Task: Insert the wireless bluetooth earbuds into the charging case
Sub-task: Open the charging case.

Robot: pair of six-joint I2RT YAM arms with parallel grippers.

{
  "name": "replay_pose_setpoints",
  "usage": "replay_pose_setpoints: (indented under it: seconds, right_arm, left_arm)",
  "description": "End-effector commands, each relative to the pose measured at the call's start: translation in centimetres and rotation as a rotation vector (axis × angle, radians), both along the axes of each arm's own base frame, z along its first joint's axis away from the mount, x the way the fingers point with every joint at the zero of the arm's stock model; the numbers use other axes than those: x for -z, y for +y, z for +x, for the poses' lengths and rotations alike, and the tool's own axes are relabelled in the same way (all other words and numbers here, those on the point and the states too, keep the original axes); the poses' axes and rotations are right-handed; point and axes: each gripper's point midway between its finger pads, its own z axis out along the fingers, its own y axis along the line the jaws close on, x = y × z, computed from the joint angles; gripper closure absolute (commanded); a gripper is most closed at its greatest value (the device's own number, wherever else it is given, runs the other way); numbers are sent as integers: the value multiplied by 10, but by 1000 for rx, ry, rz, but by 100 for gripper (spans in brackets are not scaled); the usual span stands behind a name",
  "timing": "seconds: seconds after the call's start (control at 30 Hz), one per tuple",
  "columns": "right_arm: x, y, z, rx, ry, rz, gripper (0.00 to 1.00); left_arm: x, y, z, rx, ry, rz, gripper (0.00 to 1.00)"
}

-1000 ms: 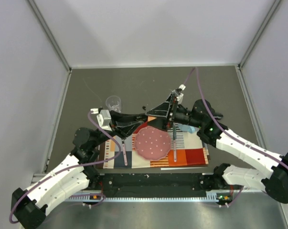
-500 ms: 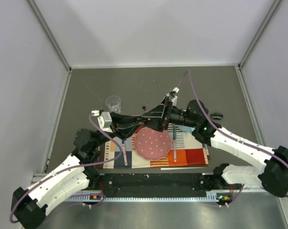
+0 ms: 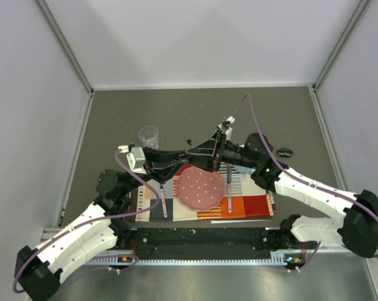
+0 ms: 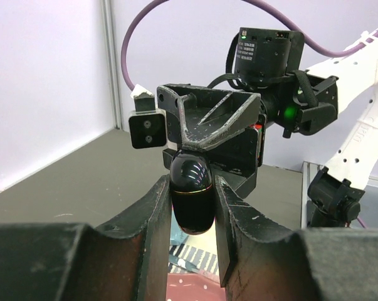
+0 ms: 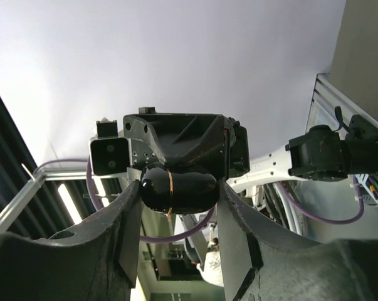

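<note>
My right gripper is pinching the case's lid and base together, so my left gripper should grip the base deeper (image 4: 195, 212) before my right gripper pries the lid open.
The charging case (image 4: 192, 194) is a glossy black pebble with a thin seam, lid closed, held in the air above the pink plate. My left gripper (image 4: 193, 188) is shut on its narrow sides. Facing it, my right gripper (image 5: 178, 188) has the case (image 5: 176, 188) lengthwise between its fingers, with both pads against its ends. In the top view the two grippers meet at the case (image 3: 197, 154). A dark oval (image 3: 285, 151) object, too big for an earbud, lies on the table to the right. A tiny dark speck (image 3: 189, 139) is too small to identify.
A striped placemat (image 3: 251, 204) lies at the near edge with a pink dotted plate (image 3: 201, 188) on it and a utensil at each side, one on the left (image 3: 162, 200) and one on the right (image 3: 229, 195). A clear cup (image 3: 149, 134) stands at the back left.
My right gripper has moved left up to the case and its jaws have narrowed onto it. The left gripper has held the case still.
</note>
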Motion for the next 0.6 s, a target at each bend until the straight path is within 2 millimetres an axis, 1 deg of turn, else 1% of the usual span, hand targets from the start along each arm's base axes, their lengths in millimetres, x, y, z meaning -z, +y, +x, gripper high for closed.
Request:
replay_pose_setpoints:
  seconds: [0.0, 0.07, 0.1, 0.2, 0.23, 0.33, 0.37, 0.43, 0.57]
  right_arm:
    - [-15, 4, -8, -34, -35, 68, 82]
    - [-14, 4, -7, -35, -37, 72, 87]
    - [-14, 4, -7, -32, -39, 73, 92]
    - [-15, 3, -7, -27, -45, 78, 100]
    - [-14, 3, -7, -25, -44, 77, 100]
    - [-14, 2, -6, -12, -58, 75, 100]
    - [-15, 1, -6, -7, -61, 71, 100]
    - [-14, -1, -5, 10, -72, 63, 100]
    - [-14, -5, -4, 33, -69, 55, 100]
  left_arm:
    - [-1, -4, -3, 27, -8, 8, 97]
    - [0, -5, -2, 28, 2, 9, 93]
    - [1, -5, -1, 26, 10, 9, 92]
    - [2, -6, 1, 23, 36, 11, 83]
    - [1, -6, 1, 23, 43, 12, 79]
    - [4, -7, 4, 22, 72, 24, 70]
    - [4, -7, 4, 21, 81, 27, 61]
    - [5, -7, 5, 19, 95, 29, 53]
    - [4, -9, 6, 25, 120, 19, 45]
